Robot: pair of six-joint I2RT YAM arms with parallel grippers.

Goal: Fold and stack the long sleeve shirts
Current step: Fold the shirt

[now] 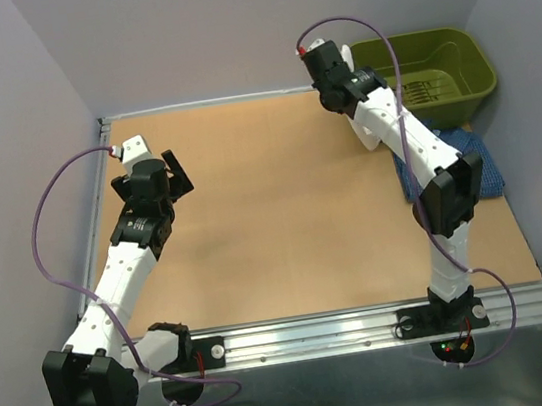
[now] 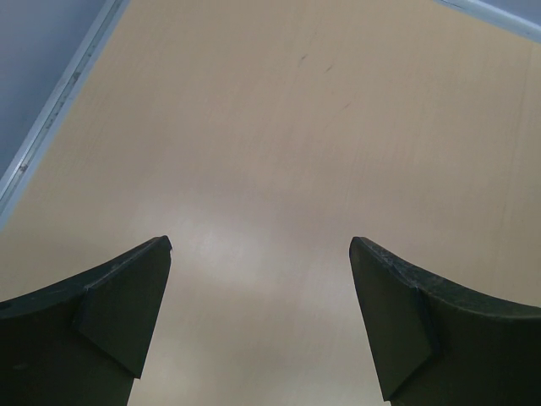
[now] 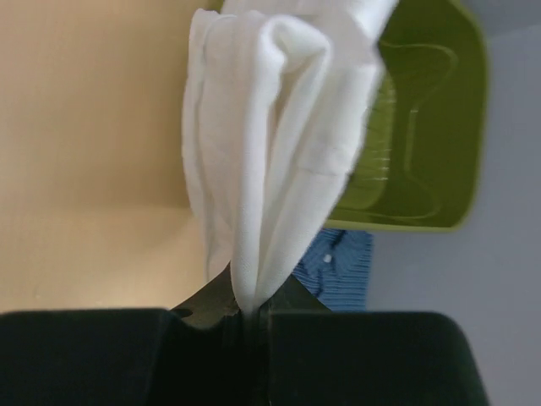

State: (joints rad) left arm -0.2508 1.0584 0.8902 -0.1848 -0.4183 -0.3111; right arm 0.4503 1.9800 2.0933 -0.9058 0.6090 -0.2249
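Observation:
I need to release the white shirt with my right gripper on the bare middle of the wooden tabletop [image 1: 299, 202].
My right gripper [image 3: 249, 309] is shut on a bunched fold of the plain white shirt [image 3: 270, 127], which fills the middle of the right wrist view. In the top view this gripper [image 1: 344, 92] is at the back of the table, right of centre, next to the bin, and the arm hides most of the white shirt. The dark blue patterned shirt [image 1: 475, 162] lies neatly folded at the table's right edge, beside the right arm; it also shows in the right wrist view [image 3: 342, 266]. My left gripper [image 1: 178, 171] is open and empty over bare table at the far left [image 2: 260, 245].
An olive-green plastic bin [image 1: 433, 64] stands at the back right corner, also seen behind the white shirt [image 3: 423, 127]. The wooden tabletop [image 1: 272, 213] has a metal rim, with grey walls on three sides.

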